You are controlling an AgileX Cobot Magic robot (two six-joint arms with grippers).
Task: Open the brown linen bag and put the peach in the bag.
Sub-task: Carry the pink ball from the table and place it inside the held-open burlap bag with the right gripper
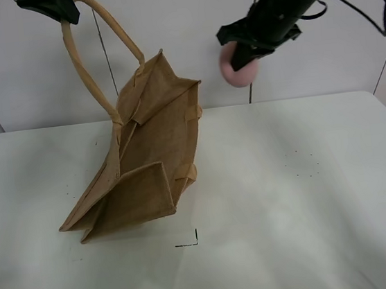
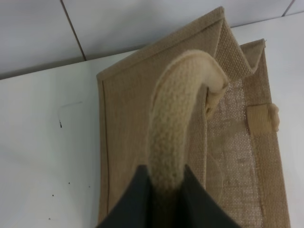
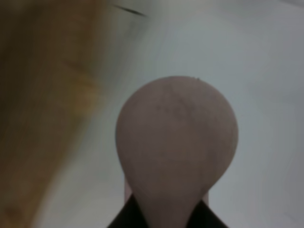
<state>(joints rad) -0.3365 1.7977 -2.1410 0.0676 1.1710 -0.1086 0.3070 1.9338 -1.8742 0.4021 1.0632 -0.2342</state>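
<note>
My right gripper is going to the brown linen bag. It will let go of the peach inside the brown linen bag (image 1: 136,160), just behind the bag's folded front flap.
The brown linen bag (image 1: 146,164) hangs tilted, its bottom corner resting on the white table (image 1: 310,194). My left gripper (image 1: 59,8) is shut on one beige loop handle (image 1: 79,67) and holds it high at the upper left; the left wrist view shows the handle (image 2: 175,128) pinched between the dark fingers above the bag's mouth (image 2: 232,123). My right gripper (image 1: 242,54) is shut on the pink peach (image 1: 238,71) and holds it in the air, to the right of the bag's top corner. In the right wrist view the peach (image 3: 175,142) fills the middle, with the blurred bag (image 3: 42,109) beside it.
A small black corner mark (image 1: 190,241) is on the table in front of the bag. Black cables (image 1: 365,6) hang from the right arm at the upper right. A white wall stands behind the table.
</note>
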